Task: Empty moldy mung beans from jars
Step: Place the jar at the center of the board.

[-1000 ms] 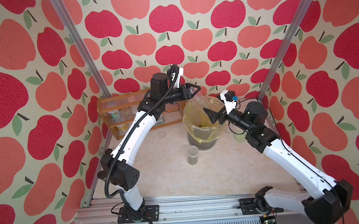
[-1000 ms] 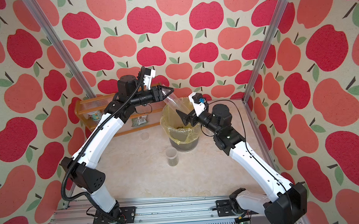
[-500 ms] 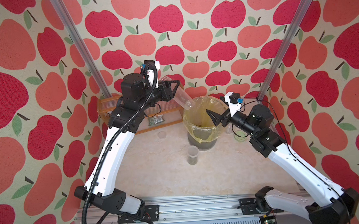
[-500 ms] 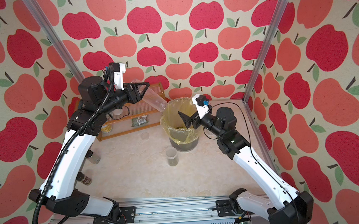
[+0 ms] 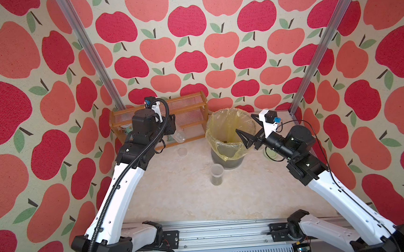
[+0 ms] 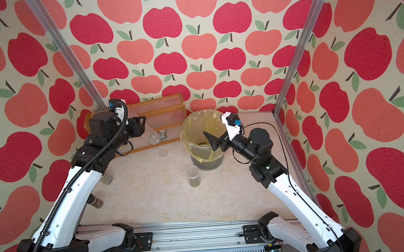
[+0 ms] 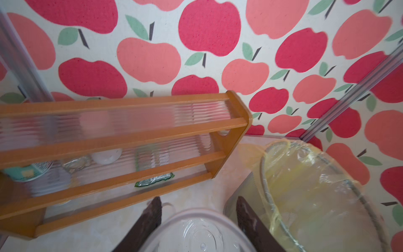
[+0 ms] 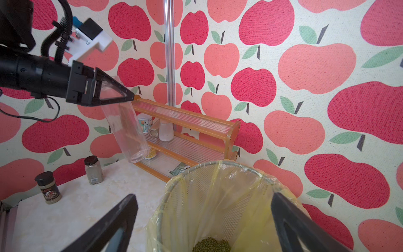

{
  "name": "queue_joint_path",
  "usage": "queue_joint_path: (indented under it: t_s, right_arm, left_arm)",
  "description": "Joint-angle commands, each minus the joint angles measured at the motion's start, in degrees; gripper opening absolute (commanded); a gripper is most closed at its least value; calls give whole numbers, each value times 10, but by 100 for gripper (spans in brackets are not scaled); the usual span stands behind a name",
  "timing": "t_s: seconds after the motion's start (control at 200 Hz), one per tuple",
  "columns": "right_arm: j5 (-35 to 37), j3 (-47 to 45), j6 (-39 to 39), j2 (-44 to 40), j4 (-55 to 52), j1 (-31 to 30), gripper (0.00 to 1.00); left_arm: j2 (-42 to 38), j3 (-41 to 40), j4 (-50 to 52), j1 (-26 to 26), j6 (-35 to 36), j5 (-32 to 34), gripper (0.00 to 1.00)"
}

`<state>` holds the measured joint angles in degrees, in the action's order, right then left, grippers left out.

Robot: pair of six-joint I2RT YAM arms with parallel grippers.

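Observation:
The tall narrow clear jar will go down from my left gripper beside the loose round lid before the wooden rack (image 5: 167,155) (image 7: 127,227). The jar now hangs tilted in front of the rack.
My left gripper (image 5: 172,128) (image 7: 197,203) is shut on a tall narrow clear jar (image 5: 179,136) (image 6: 153,135) (image 8: 127,131). That jar looks empty and hangs tilted, mouth up, in front of the wooden rack. My right gripper (image 5: 246,127) (image 8: 202,197) stands open over the near rim of the yellow-bagged bin (image 5: 229,111) (image 8: 174,185), with nothing between its fingers. A heap of mung beans (image 8: 211,244) lies at the bin's bottom. A shorter lidless jar (image 5: 217,174) (image 6: 194,177) with beans in its base stands in front of the bin. A pale green lid (image 5: 270,154) shows partly under the right arm.
The wooden rack (image 5: 189,103) (image 7: 130,139) along the back wall holds cans, a small white jar and a green packet (image 7: 152,181). A loose round lid (image 5: 182,151) lies before it. Two dark-lidded spice jars (image 8: 49,189) (image 8: 93,170) stand at the table's left. Apple-patterned walls close three sides.
The left arm has swung the tall jar away from above the bin, leftward and down to the rack. The right gripper stayed at the bin's rim and drew back slightly.

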<state>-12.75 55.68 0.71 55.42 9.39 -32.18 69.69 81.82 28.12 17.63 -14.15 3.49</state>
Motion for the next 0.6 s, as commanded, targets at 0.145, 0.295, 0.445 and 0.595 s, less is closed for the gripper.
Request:
queue_joint_path:
  t_s: [0.145,0.295,0.445,0.595]
  right_arm:
    - [-5,-40,29,-52,-5,2,99]
    - [-14,-66,45,-70,-11,2,99]
    - [-14,-93,60,-89,-29,2,99]
    - [-15,-125,72,-113,-48,2,99]
  left_arm:
    - [5,-130,-74,-22,-9,96,44]
    - [26,-180,-138,-25,-1,149,45]
    - [53,-221,-214,-42,4,164,45]
    - [107,-230,-264,-65,7,159,44]
